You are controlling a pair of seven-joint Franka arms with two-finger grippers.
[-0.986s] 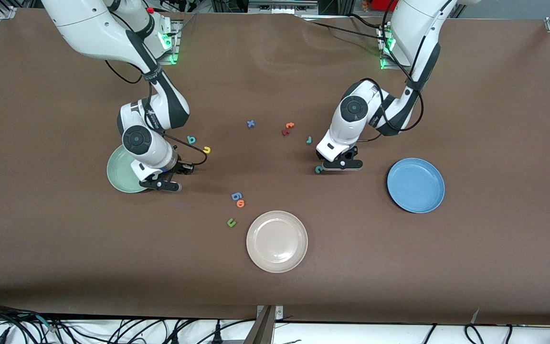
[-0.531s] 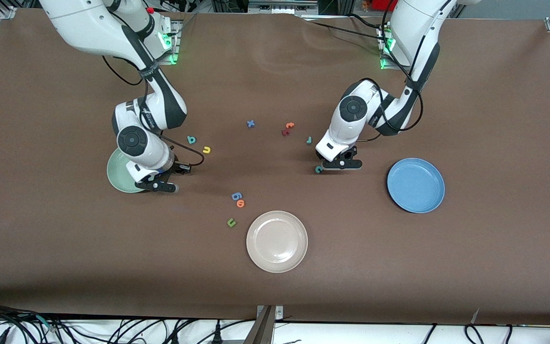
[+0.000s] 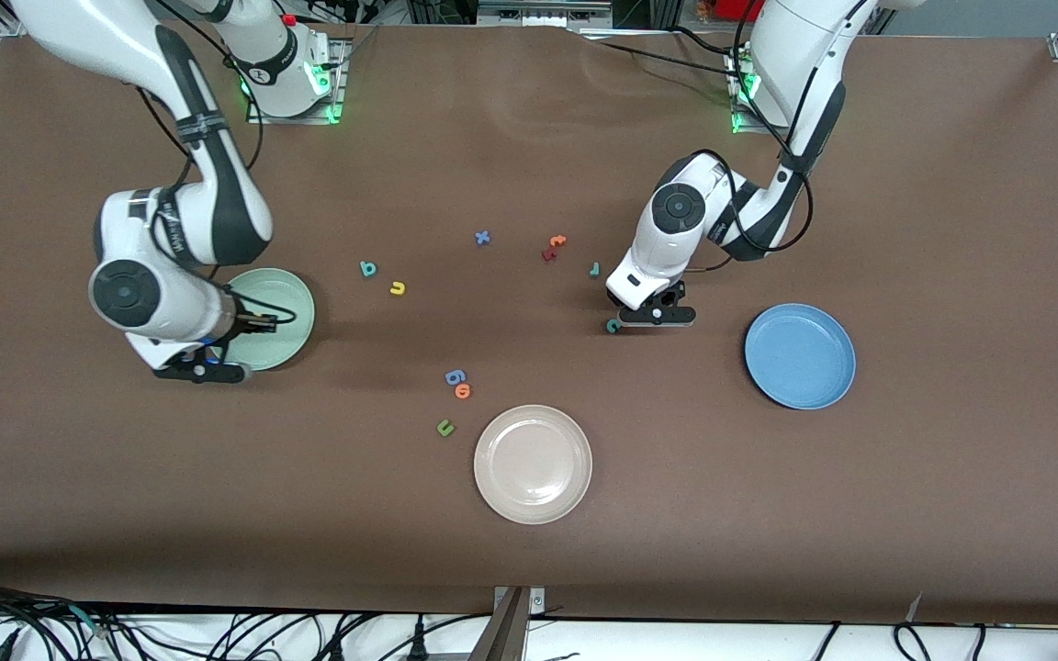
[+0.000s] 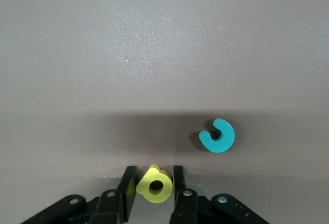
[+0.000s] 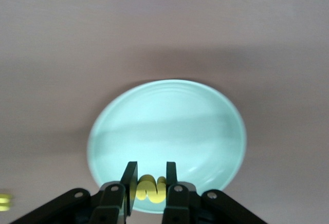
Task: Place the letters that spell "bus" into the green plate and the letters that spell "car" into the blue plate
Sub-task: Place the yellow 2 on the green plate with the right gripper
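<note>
The robot's left gripper should release the yellow "a" close to the middle of the empty blue plate point(image 3: 795, 351).
My left gripper point(image 3: 653, 317) point(image 4: 154, 185) is down at the table, shut on the yellow "a" point(image 4: 155, 185), which rests on the brown surface. The teal "c" point(image 3: 614, 325) point(image 4: 218, 135) lies just beside it. The teal "r" point(image 3: 594, 269) lies a little farther from the camera. My right gripper point(image 3: 201, 368) point(image 5: 151, 188) is shut on the yellow "s" point(image 5: 152, 188), over the near rim of the green plate point(image 3: 283, 312) point(image 5: 169, 126). The teal "b" point(image 3: 367, 268) and yellow "u" point(image 3: 397, 288) lie between the two arms. The blue plate point(image 3: 800, 355) holds nothing.
A beige plate point(image 3: 533, 464) sits nearer the camera, mid-table. Close to it lie a blue "g" point(image 3: 455, 376), an orange "o" point(image 3: 463, 391) and a green "u" point(image 3: 444, 427). A blue "x" point(image 3: 482, 238), an orange "t" point(image 3: 557, 241) and a dark red letter point(image 3: 548, 254) lie farther back.
My right arm has swung toward its own end of the table, uncovering most of the green plate. The left arm has stayed where it was.
</note>
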